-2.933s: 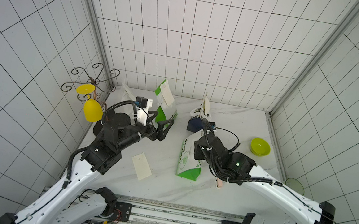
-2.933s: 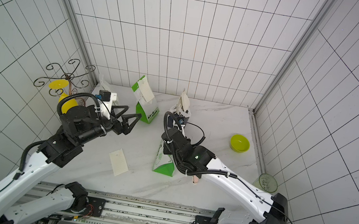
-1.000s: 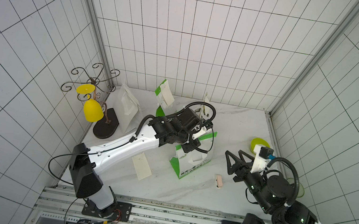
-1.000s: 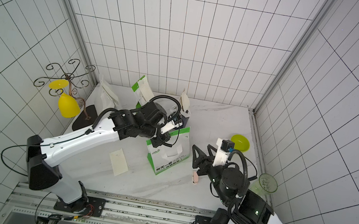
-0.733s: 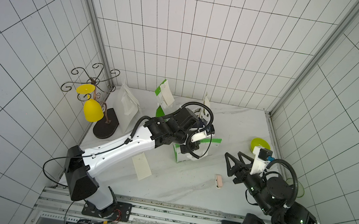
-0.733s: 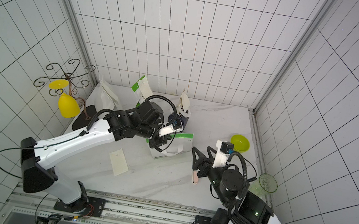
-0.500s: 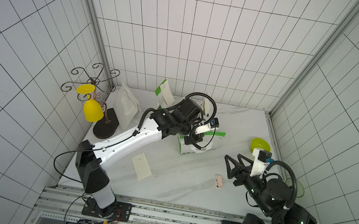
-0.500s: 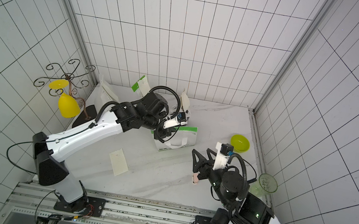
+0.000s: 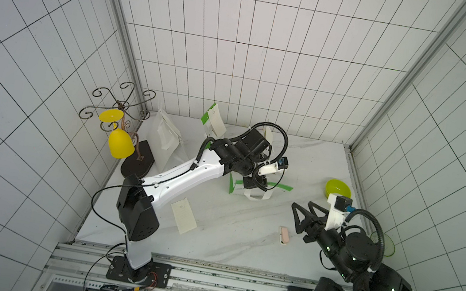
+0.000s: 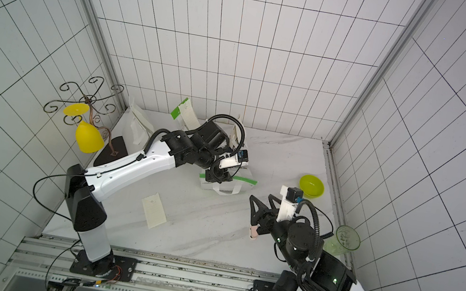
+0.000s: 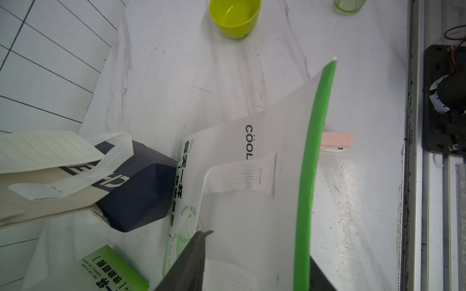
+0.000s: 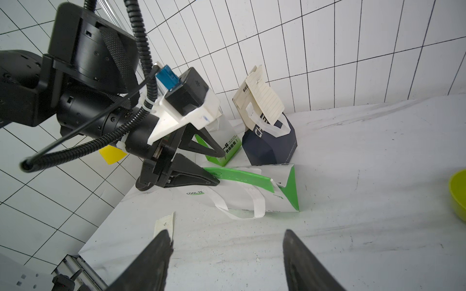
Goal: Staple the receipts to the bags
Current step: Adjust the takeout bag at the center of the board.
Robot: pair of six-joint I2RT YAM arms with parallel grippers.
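Note:
The white-and-green bag is lying on its side, so the robot's left gripper will grab the green rim point(image 12: 250, 178) and set the bag upright before the loose receipt goes on.
A white-and-green bag point(image 9: 274, 189) point(image 12: 252, 194) lies on its side mid-table, handles toward the front. My left gripper point(image 9: 257, 183) point(image 12: 219, 167) stands open astride its green rim point(image 11: 312, 176), the jaws apart on either side of the paper wall. Behind stand a navy bag point(image 12: 269, 143) with a receipt point(image 12: 264, 97) on it, a second green bag point(image 9: 211, 121) and a white bag point(image 9: 166, 138). A loose receipt point(image 9: 183, 218) lies at the front left. My right gripper point(image 9: 295, 217) point(image 12: 227, 234) hangs open and empty beside a pink stapler point(image 9: 283, 235).
A lime bowl point(image 9: 338, 189) sits at the right edge and a green glass point(image 10: 343, 240) stands behind my right arm. A wire stand with yellow cups point(image 9: 118, 129) occupies the back left corner. Tiled walls close in three sides.
My left arm moved a little to the right as the white-and-green bag tipped onto its side at the table's middle, and is opening its jaws astride the rim. The right arm stayed almost still.

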